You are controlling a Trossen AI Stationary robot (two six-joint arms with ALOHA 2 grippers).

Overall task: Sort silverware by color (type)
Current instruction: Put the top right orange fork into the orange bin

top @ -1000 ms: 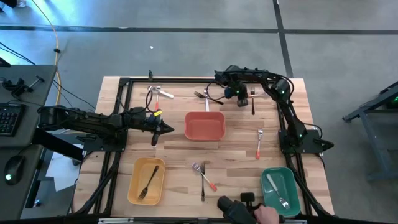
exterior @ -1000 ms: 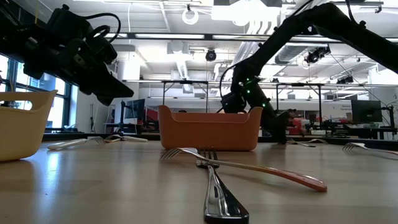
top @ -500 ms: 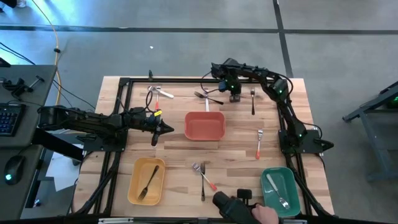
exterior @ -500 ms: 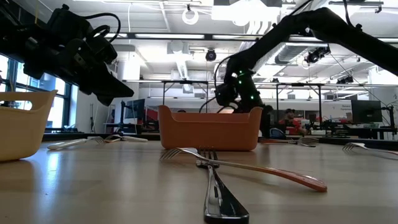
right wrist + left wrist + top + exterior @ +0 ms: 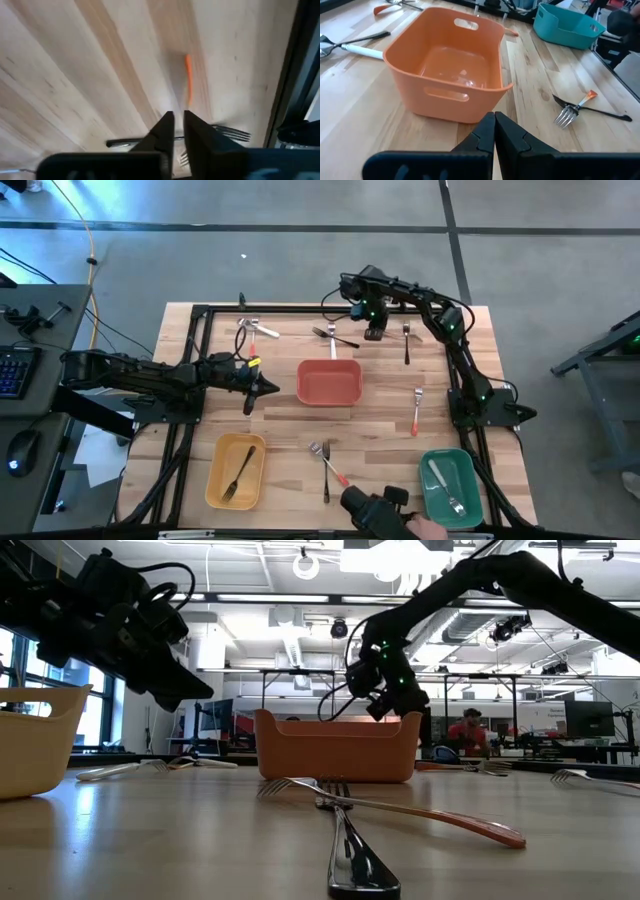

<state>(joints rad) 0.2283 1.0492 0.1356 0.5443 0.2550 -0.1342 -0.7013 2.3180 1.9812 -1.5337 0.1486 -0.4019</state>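
Note:
The orange handle sits to the side of the gap between my right gripper's fingers. I will open them and pinch closer to the handle's loose end [image 5: 188, 58].
My right gripper [image 5: 372, 331] hangs above the table's far edge, pointing steeply down, with nothing in its nearly shut fingers [image 5: 178, 118]. Under it a dark fork [image 5: 150, 142] lies on the wood [image 5: 336, 335]. My left gripper [image 5: 250, 402] waits shut left of the red bin [image 5: 330, 364], its tips [image 5: 494, 118] touching nothing. More silverware lies flat on the table: a fork [image 5: 406, 343], an orange-handled fork [image 5: 416, 416], a crossed pair [image 5: 325, 460] and a pair at the far left [image 5: 255, 330]. My right gripper holds nothing between its two fingertips, pointing steeply down. An orange utensil handle lies on the wood below the fingers. The fingers hide the utensil's middle.
The yellow bin [image 5: 213, 471] at the near left holds a dark fork [image 5: 238, 470]. The green bin [image 5: 426, 480] at the near right holds a pale utensil [image 5: 446, 488]. A person's hand with a dark device [image 5: 380, 510] is at the near edge. A black frame [image 5: 200, 310] borders the table.
My right gripper has risen from the table near the far edge, shifted a little toward the table's left and rolled its wrist. My left arm has kept still.

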